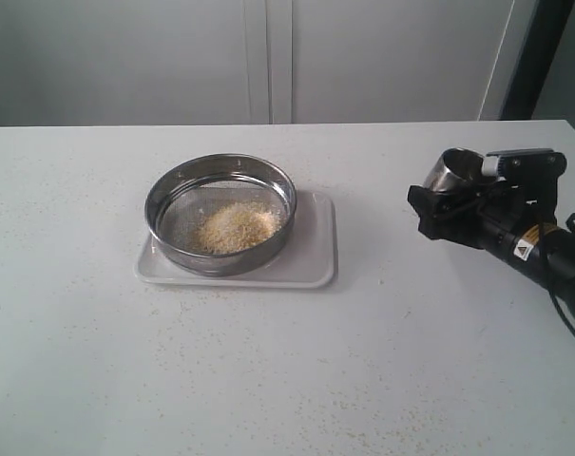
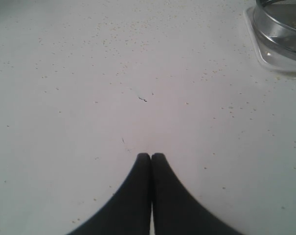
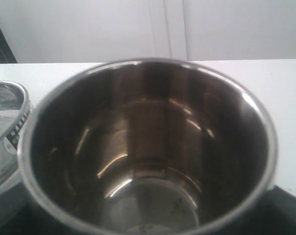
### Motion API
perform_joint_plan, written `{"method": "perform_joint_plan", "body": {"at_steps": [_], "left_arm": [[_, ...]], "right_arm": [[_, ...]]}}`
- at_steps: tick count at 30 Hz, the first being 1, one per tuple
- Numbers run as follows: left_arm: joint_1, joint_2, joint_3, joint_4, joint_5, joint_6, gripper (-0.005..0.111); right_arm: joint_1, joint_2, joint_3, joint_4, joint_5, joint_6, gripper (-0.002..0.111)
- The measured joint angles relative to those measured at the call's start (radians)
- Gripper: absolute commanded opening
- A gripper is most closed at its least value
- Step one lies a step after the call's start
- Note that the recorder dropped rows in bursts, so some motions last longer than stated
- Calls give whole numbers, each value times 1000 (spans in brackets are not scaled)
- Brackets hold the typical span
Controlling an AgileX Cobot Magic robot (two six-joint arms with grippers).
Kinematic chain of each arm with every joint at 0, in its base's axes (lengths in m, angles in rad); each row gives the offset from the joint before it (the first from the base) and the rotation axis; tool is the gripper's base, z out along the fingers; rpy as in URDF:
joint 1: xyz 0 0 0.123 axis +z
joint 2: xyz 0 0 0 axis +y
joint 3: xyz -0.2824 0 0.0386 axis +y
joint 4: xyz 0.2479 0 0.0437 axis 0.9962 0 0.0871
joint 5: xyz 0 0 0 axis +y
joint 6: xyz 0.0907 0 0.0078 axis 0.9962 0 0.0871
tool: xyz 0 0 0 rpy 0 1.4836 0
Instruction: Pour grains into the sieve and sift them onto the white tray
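The small steel cup, held above the table beside the sieve, will be released by my right gripper on the bare table (image 1: 461, 225) just beneath it, away from the tray.
The steel sieve (image 1: 220, 211) rests on the white tray (image 1: 311, 261) near the table's middle, with a heap of yellow and whitish grains (image 1: 236, 228) on its mesh. To its right, above the table, my right gripper (image 1: 450, 201) is shut on a small steel cup (image 1: 455, 171) whose mouth faces the right wrist camera. The cup (image 3: 148, 147) fills the right wrist view and looks empty inside; the sieve's edge (image 3: 8, 127) shows beside it. My left gripper (image 2: 151, 156) is shut on nothing over bare table; the tray corner (image 2: 265, 54) and sieve wall (image 2: 282, 24) show beyond it.
The pale table (image 1: 287, 380) is dotted with scattered grains (image 2: 113, 36), mostly near the front edge. A white cabinet wall (image 1: 268, 57) stands behind the table. The left arm is outside the exterior view.
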State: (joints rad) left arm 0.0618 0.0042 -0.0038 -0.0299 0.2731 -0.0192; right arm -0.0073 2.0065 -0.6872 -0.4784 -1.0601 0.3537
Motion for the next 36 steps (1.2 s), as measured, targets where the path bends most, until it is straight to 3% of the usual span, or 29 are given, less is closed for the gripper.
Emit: {"method": "perform_joint_plan", "body": {"at_steps": [9,36], "left_arm": [[0,0,0,0,0,0,0],[0,0,0,0,0,0,0]], "right_arm": [[0,106,-2,82,-125,-139,0],[0,221,-41,142,-140,-246,0]]}}
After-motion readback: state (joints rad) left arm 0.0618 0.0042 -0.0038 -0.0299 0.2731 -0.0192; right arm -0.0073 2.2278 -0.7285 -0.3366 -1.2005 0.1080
